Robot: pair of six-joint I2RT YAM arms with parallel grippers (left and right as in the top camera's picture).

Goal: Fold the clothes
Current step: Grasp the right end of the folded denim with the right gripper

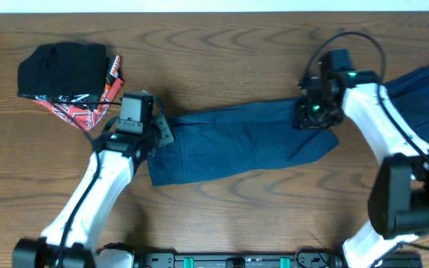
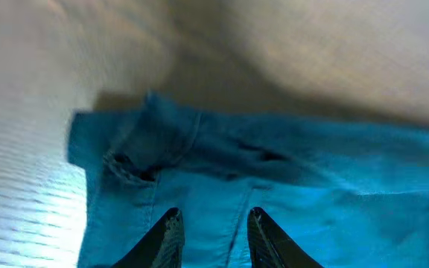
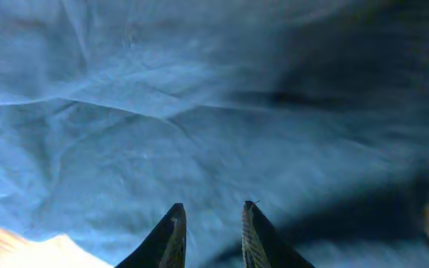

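Observation:
The stretched garment's far edge is rolled and crumpled by the waistband; next I open my left gripper, grab the rolled fold (image 2: 218, 160) and lift it before folding.
A dark navy-blue garment (image 1: 237, 141) lies stretched lengthwise across the middle of the table. My left gripper (image 1: 157, 134) is over its left end, where a waistband with a belt loop (image 2: 136, 160) shows in the left wrist view. Its fingers (image 2: 214, 214) are shut, with cloth (image 2: 311, 171) showing beneath them. My right gripper (image 1: 309, 119) is over the garment's right end. Its fingers (image 3: 212, 206) are apart above wrinkled blue cloth (image 3: 199, 112). A second navy-blue garment (image 1: 423, 89) lies at the far right, partly under the right arm.
A folded black garment (image 1: 62, 67) sits at the back left on a red-and-white patterned cloth (image 1: 88, 112). Wooden tabletop (image 1: 222, 67) shows behind and in front of the stretched garment. The arm bases stand along the front edge.

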